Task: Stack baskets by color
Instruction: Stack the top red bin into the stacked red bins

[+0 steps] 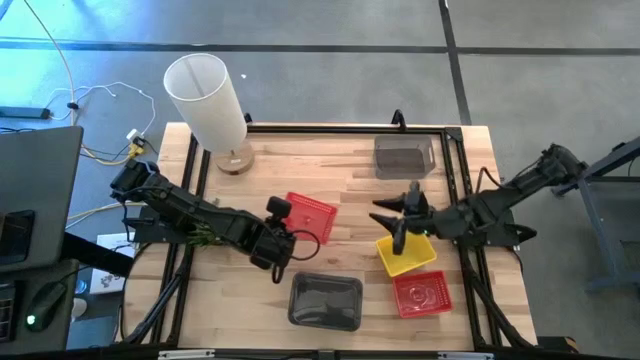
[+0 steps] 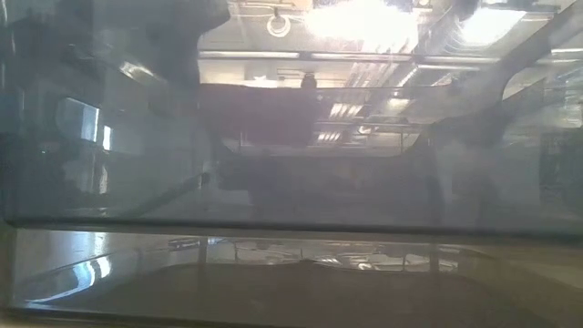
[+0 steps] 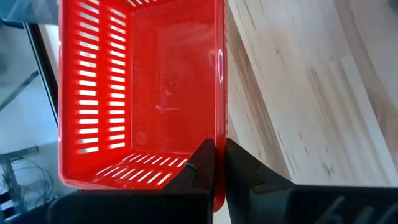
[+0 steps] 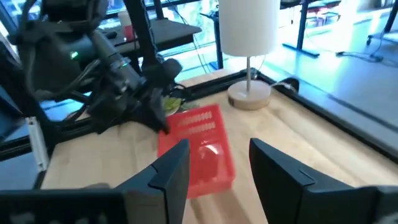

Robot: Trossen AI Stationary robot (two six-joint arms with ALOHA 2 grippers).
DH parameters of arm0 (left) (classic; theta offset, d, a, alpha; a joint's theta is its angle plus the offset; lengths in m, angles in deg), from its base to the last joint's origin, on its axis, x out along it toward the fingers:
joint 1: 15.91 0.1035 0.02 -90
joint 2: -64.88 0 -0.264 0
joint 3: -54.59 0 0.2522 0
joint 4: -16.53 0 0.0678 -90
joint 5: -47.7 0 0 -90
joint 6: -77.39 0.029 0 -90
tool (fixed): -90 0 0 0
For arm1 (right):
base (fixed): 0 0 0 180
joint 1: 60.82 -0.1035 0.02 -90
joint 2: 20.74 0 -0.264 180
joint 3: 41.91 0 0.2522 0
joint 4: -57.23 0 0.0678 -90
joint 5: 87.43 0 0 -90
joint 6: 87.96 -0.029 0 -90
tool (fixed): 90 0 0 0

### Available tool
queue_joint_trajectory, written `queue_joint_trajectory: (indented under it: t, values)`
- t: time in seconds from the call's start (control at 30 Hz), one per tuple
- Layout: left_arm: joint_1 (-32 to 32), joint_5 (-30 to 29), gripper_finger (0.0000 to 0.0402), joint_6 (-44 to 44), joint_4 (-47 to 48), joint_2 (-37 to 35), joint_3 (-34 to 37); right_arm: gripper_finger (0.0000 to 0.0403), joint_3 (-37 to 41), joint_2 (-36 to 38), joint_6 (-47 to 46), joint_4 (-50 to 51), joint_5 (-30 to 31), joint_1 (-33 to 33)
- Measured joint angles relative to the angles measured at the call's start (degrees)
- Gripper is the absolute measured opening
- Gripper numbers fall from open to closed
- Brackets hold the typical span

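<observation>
Next, my right gripper takes hold of the red basket that is in my left gripper, grabbing it by the basket's far rim (image 1: 332, 206) (image 4: 231, 163), close to my right arm.
My left gripper (image 1: 290, 232) is shut on a red basket (image 1: 312, 218) at mid-table; the right wrist view shows this red basket (image 4: 200, 146) tilted below the left arm. My right gripper (image 4: 217, 174) stands open with nothing between its fingers; it is over the far edge of a yellow basket (image 1: 407, 255) that rests on the table. A second red basket (image 1: 422, 293) sits just nearer than the yellow one. One grey basket (image 1: 325, 300) lies at the near edge and another grey basket (image 1: 403, 157) at the far right. My left gripper pinches one long side wall (image 3: 219, 134) of the red basket at its rim, one finger (image 3: 202, 165) inside the basket and one (image 3: 241, 167) outside. The fingers slant down from the table's left. The basket sits tilted; I cannot tell whether its low end touches the table.
A tall white lamp (image 1: 205, 95) with a round wooden foot (image 1: 236, 160) stands at the far left. A black frame (image 1: 455, 170) runs around the tabletop. The low view is blocked by a translucent grey wall (image 2: 291, 182) close to the lens. Bare wood (image 1: 340, 165) lies between lamp and far grey basket.
</observation>
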Motion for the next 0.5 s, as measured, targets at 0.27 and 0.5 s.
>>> queue_joint_trajectory:
  t: [0.27, 0.5]
  values:
    - [1.3, -0.3, 0.0000, 4.0, 0.4, 0.0, 0.0, 0.0154, -2.7, 0.0, 2.2, 1.0, -10.6, 11.0]
    - [3.2, -1.7, 0.0000, 12.8, -4.7, 0.0, 0.0, 0.0154, -5.3, -0.3, 1.8, 4.9, -15.5, 16.9]
